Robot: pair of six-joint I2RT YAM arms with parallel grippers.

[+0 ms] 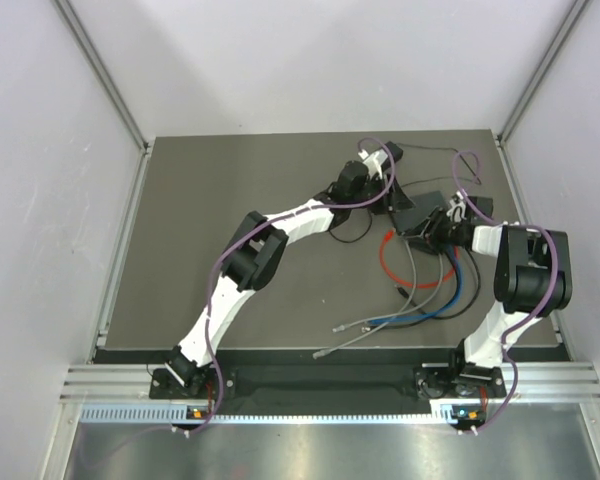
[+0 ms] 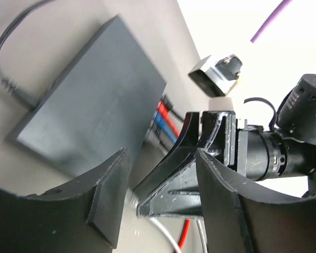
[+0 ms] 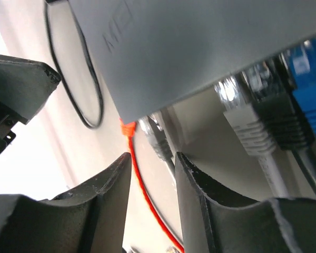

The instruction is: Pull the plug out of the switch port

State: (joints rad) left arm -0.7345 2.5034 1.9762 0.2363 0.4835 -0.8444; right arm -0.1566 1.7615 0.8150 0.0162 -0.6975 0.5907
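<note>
My right gripper's fingers straddle the dark grey plug's thin cable, so next I move them up to the switch's edge and grip the plug's body (image 3: 156, 138).
The switch (image 1: 417, 217) is a flat dark grey box (image 2: 95, 100) lying at the back right of the table. Red, grey, black and blue plugs sit in a row along its near edge. My right gripper (image 3: 152, 158) is open just below a dark grey plug (image 3: 158, 139), and that plug's thin cable runs down between the fingers without touching them. The red plug (image 3: 127, 128) is to its left; a light grey plug (image 3: 247, 126), a black plug (image 3: 279, 121) and a blue plug (image 3: 310, 89) are to its right. My left gripper (image 2: 160, 158) is open beside the switch, with the right gripper's fingers (image 2: 174, 179) lower down, beyond its gap.
Red (image 1: 385, 262), grey (image 1: 412, 275) and blue (image 1: 458, 290) cables trail from the switch toward the near edge, and loose connector ends (image 1: 330, 352) lie there. A thin black cord (image 2: 5, 79) runs into the switch's other side. Enclosure walls stand on three sides.
</note>
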